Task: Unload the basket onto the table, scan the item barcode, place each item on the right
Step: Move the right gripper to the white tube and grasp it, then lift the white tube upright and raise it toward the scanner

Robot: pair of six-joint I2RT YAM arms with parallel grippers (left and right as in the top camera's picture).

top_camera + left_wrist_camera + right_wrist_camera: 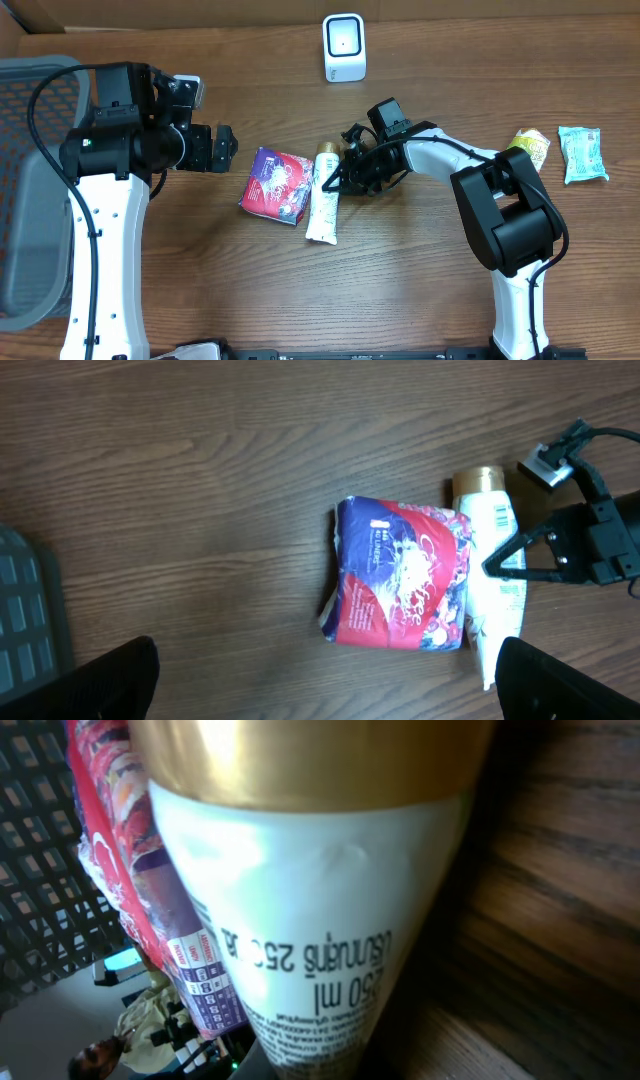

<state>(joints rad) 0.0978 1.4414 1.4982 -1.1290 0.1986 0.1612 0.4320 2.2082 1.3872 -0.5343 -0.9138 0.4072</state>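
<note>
The white tube touches the red and purple packet, so next my right gripper pulls it clear and regrips its body [323,207] before scanning.
A white tube with a gold cap [323,200] lies on the wooden table beside a red and purple packet [277,185]. My right gripper [343,168] reaches in from the right and is shut on the white tube just below its cap. In the right wrist view the white tube [300,920] fills the frame and hides the fingers. The white scanner [344,47] stands at the back of the table. My left gripper [212,130] hovers open left of the packet. In the left wrist view the packet [402,574] and the tube [492,575] lie ahead of the left gripper [330,690].
A grey mesh basket [25,230] stands at the left edge. A yellow-green packet [530,147] and a teal packet [582,153] lie at the far right. Bare wood stretches along the front of the table.
</note>
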